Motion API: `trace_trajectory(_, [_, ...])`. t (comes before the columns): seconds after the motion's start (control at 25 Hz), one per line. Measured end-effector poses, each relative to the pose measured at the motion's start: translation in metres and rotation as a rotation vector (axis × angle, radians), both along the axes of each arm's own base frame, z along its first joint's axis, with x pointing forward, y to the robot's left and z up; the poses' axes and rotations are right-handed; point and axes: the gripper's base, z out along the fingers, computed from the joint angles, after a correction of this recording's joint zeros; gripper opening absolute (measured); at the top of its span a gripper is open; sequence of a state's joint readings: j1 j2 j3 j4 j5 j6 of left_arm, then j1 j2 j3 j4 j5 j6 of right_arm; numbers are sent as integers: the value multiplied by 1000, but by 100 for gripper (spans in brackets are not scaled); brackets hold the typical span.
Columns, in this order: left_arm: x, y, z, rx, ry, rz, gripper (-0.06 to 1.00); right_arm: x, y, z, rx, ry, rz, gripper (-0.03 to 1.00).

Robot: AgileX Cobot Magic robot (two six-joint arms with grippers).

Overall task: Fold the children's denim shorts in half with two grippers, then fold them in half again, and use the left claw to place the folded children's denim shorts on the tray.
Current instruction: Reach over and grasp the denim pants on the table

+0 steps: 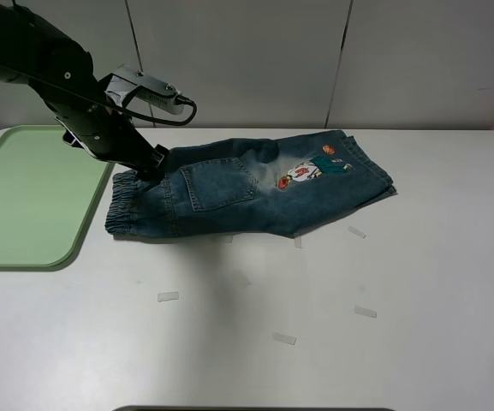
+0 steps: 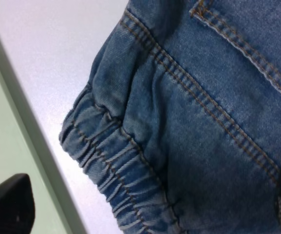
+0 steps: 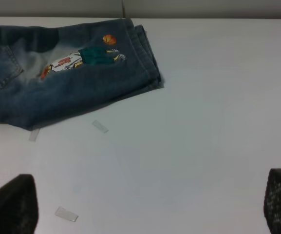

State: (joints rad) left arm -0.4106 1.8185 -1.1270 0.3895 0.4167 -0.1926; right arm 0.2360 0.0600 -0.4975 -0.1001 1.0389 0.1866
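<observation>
The fingers of my left gripper need to close on the middle of the gathered waistband (image 1: 121, 207) (image 2: 138, 207) of the children's denim shorts, next to the green tray.
The children's denim shorts (image 1: 247, 184) lie folded on the white table, back pocket and cartoon patch facing up and the gathered waistband toward the tray (image 1: 24, 197). My left gripper is held well above the waistband end. In the left wrist view its fingers stand wide apart, open, with the denim (image 2: 189, 122) and elastic band below them and the left gripper (image 2: 145, 214) still well above the cloth. The right gripper (image 3: 145, 204) is open above bare table, away from the leg end of the shorts (image 3: 57, 83). It does not show in the high view.
Short strips of clear tape (image 1: 168, 297) lie scattered on the table in front of the shorts. The tray's rim (image 2: 30, 146) runs close beside the waistband. A pale panelled wall stands behind the table.
</observation>
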Motion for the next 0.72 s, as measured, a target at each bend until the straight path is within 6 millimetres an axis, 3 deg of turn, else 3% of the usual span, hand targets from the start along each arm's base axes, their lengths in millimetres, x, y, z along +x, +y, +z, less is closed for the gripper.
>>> trace_trajectory(0.72, [-2, -2, -1, -39, 26, 35, 97, -11, -1, 0, 24, -71, -142, 70])
